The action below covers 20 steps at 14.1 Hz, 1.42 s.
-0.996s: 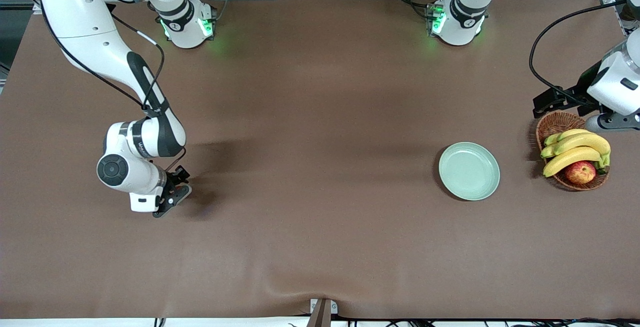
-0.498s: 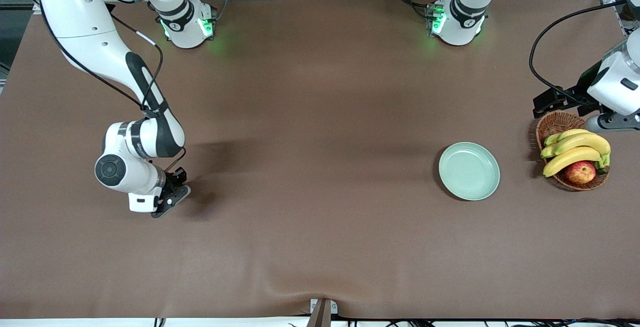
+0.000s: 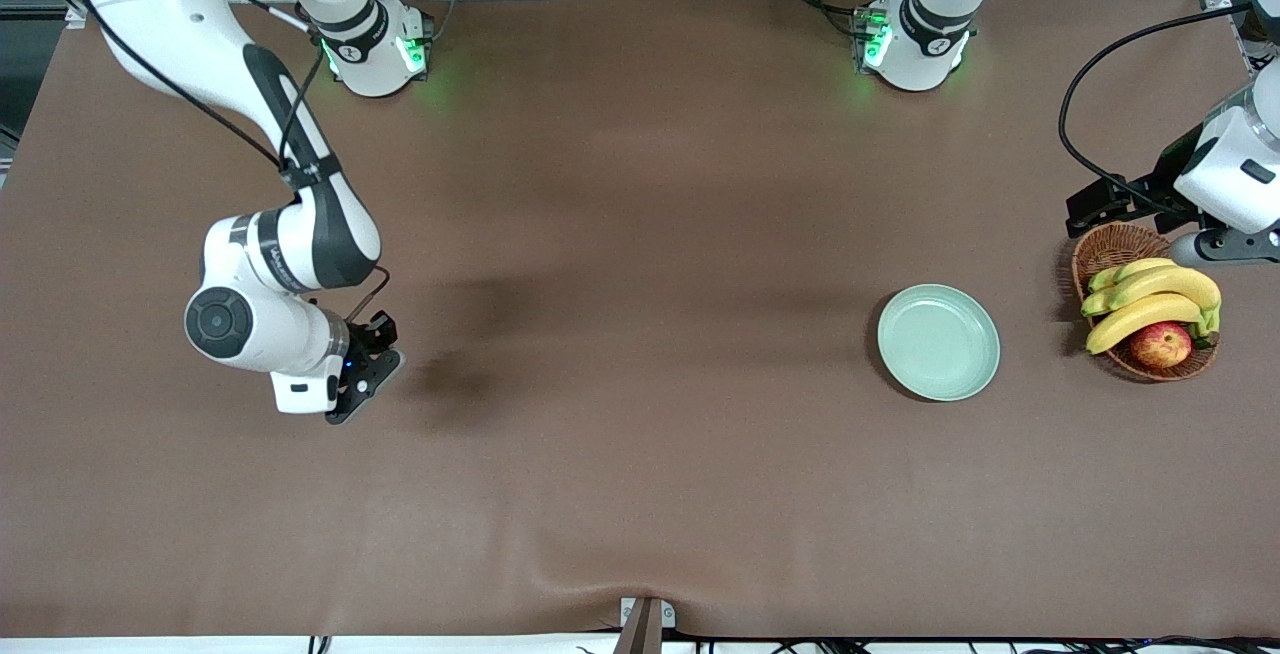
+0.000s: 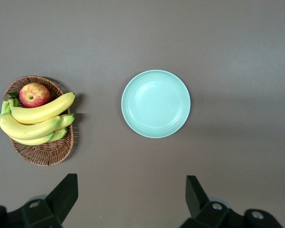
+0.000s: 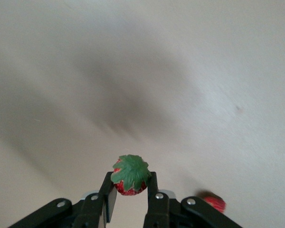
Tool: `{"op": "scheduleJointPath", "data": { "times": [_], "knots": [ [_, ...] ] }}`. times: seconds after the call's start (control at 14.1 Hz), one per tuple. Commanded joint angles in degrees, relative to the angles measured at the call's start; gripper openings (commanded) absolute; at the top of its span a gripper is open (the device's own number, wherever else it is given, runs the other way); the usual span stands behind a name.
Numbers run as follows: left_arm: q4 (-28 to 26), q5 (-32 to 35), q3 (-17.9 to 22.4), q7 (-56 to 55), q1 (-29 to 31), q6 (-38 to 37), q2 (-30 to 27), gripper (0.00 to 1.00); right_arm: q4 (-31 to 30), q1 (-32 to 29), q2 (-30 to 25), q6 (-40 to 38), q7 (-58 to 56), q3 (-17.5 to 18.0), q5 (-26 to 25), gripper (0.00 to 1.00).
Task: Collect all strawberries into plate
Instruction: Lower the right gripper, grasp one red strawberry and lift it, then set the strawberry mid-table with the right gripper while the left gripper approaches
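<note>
Next, my right gripper lets go of the strawberry on the brown cloth, over a plate's width (image 3: 720,338) short of the mint-green plate.
My right gripper (image 3: 366,382) hangs just above the table at the right arm's end, shut on a strawberry (image 5: 130,174) with a green leafy cap; its fingers (image 5: 110,192) pinch the berry's red sides. A second strawberry (image 5: 213,202) lies on the table close beside that gripper. No strawberry shows in the front view, where the arm covers them. The pale mint-green plate (image 3: 938,341) is empty; it also shows in the left wrist view (image 4: 156,103). My left gripper (image 4: 131,190) waits open and empty, high over the basket's end of the table (image 3: 1090,211).
A brown wicker basket (image 3: 1108,250) with bananas (image 3: 1150,296) and a red-yellow apple (image 3: 1160,344) stands beside the plate toward the left arm's end. It also shows in the left wrist view (image 4: 43,155). Brown cloth covers the table.
My right gripper has lifted off the table with the strawberry and shifted slightly toward the arm bases and the plate. The left arm has not moved.
</note>
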Motion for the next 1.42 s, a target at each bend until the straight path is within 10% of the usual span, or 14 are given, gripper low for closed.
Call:
{"op": "scheduleJointPath", "data": {
  "times": [0.0,1.35],
  "knots": [
    [0.4,-1.3,0.0,1.0,0.4,0.3,0.1,1.0,-0.7,0.3,-2.8,-0.9,0.3,3.3,1.5,0.0],
    [0.2,-4.7,0.1,1.0,0.6,0.4,2.5,1.0,12.1,26.0,10.7,24.7,20.8,6.6,7.3,0.0]
  ]
}}
